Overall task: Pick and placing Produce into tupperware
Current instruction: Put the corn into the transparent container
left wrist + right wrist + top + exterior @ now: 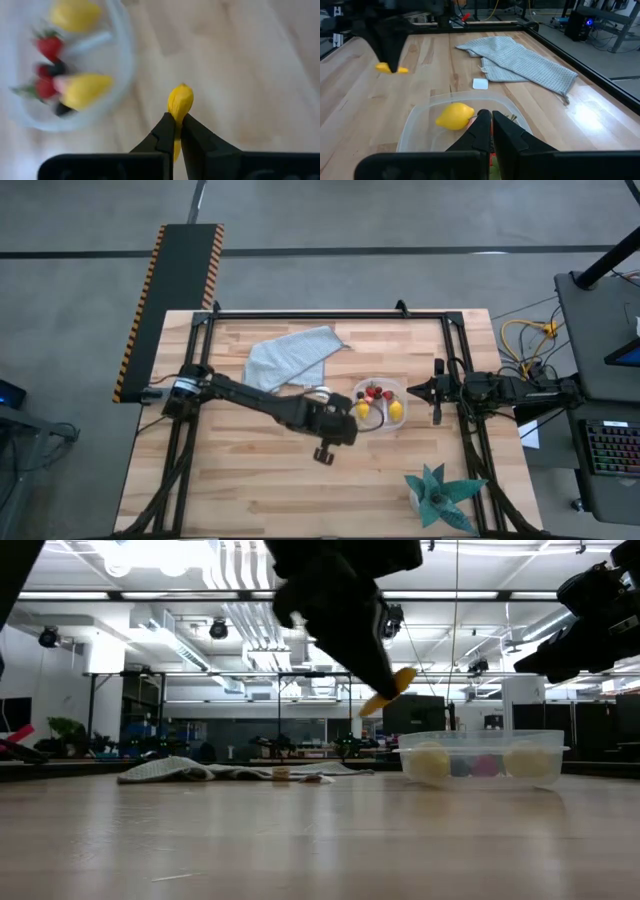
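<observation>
The orange-yellow piece, now held above the table, will be released by my left gripper inside the tupperware's near rim [381,423] [111,51], beside the lemons.
My left gripper [352,412] is shut on an orange-yellow stick-like piece [180,101] and hangs above the table just left of the clear tupperware [385,420]. The tupperware rests on its base and holds two yellow lemons [396,409], red strawberries [375,392] and dark round bits. My right gripper [420,390] is shut and empty at the tupperware's right rim; its fingers [479,131] show over the rim, near a lemon [454,116]. My left gripper pinches the stick-like piece between its two fingertips [167,127], partway along its length; one end [180,97] sticks out past the tips. The fingers slant down from the table's left. The piece is lifted clear of the table [392,688], tilted.
A grey-blue cloth [290,358] lies far-left of the tupperware, with a small white block [480,83] between them. A teal spiky plant [440,495] stands at the near right corner. Bare wood lies near and left of my left arm.
</observation>
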